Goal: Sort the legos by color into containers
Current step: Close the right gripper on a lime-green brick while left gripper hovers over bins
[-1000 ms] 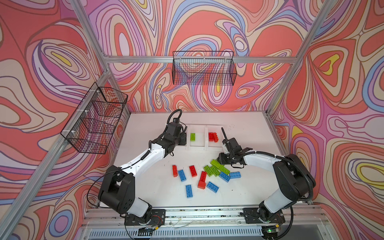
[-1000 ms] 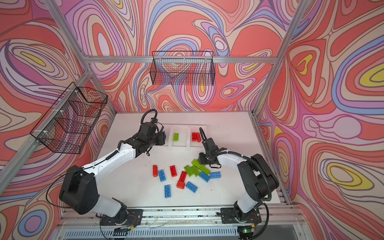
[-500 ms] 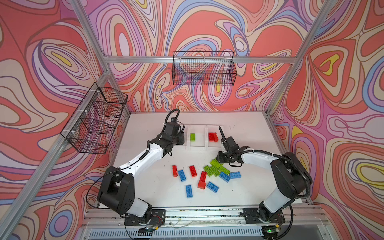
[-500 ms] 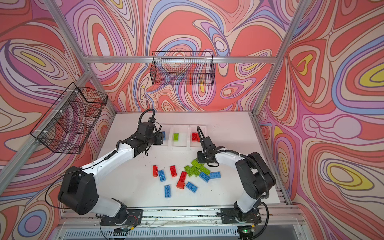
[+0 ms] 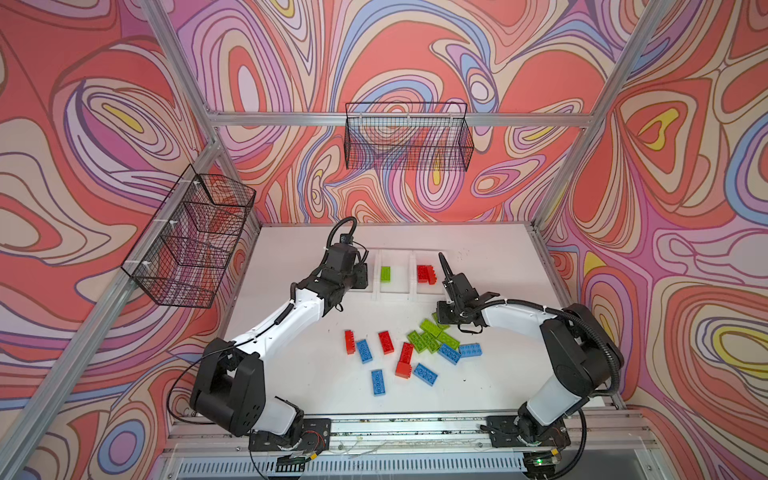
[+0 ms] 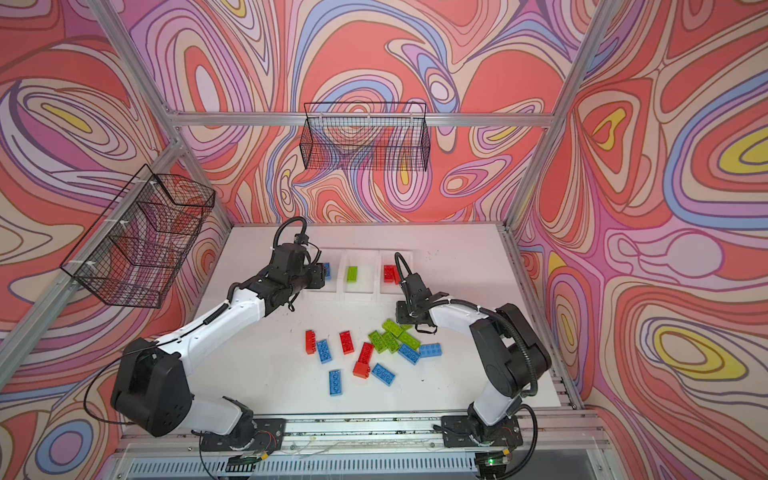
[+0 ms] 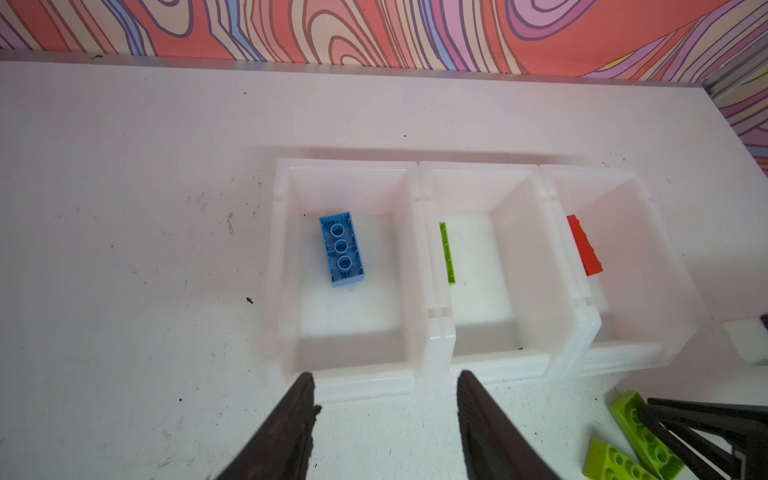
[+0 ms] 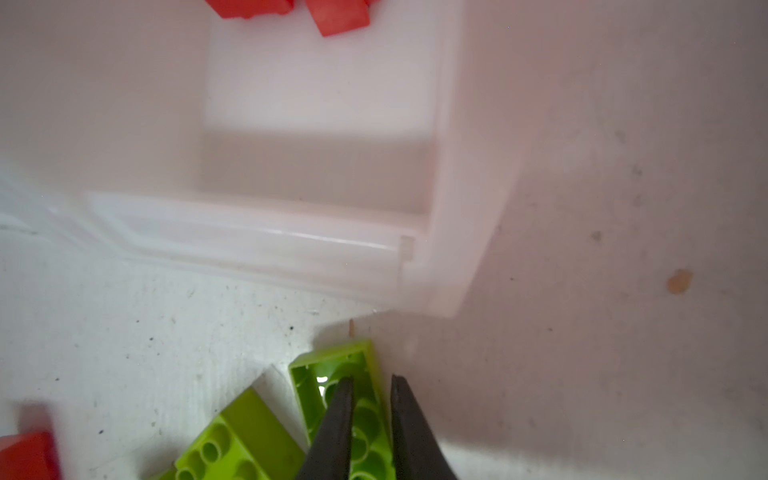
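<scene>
Next, my left gripper grips the long sides of the blue lego (image 5: 364, 351) between the red legos, the nearest loose blue one.
Three joined white containers (image 7: 440, 332) stand in a row at the back of the table. The left one holds a blue lego (image 7: 340, 249), the middle one a green lego (image 5: 385, 274), and the right one red legos (image 5: 426, 274). My left gripper (image 7: 384, 382) hangs open and empty just in front of the left container. Loose legos lie nearer the front: red (image 5: 385, 342), blue (image 5: 377, 381) and a green pile (image 5: 428, 336). My right gripper (image 8: 370, 382) is at that pile's far edge, shut on the side wall of an upside-down green lego (image 8: 328, 365), one finger in its hollow.
Black wire baskets hang on the back wall (image 5: 409, 141) and the left wall (image 5: 187, 245). Aluminium frame posts stand at the table's corners. Both arm bases sit on the front rail (image 5: 374, 419).
The right gripper's jaws have narrowed onto the green lego at the pile's far edge. The left arm has shifted slightly toward the back, at the left container.
</scene>
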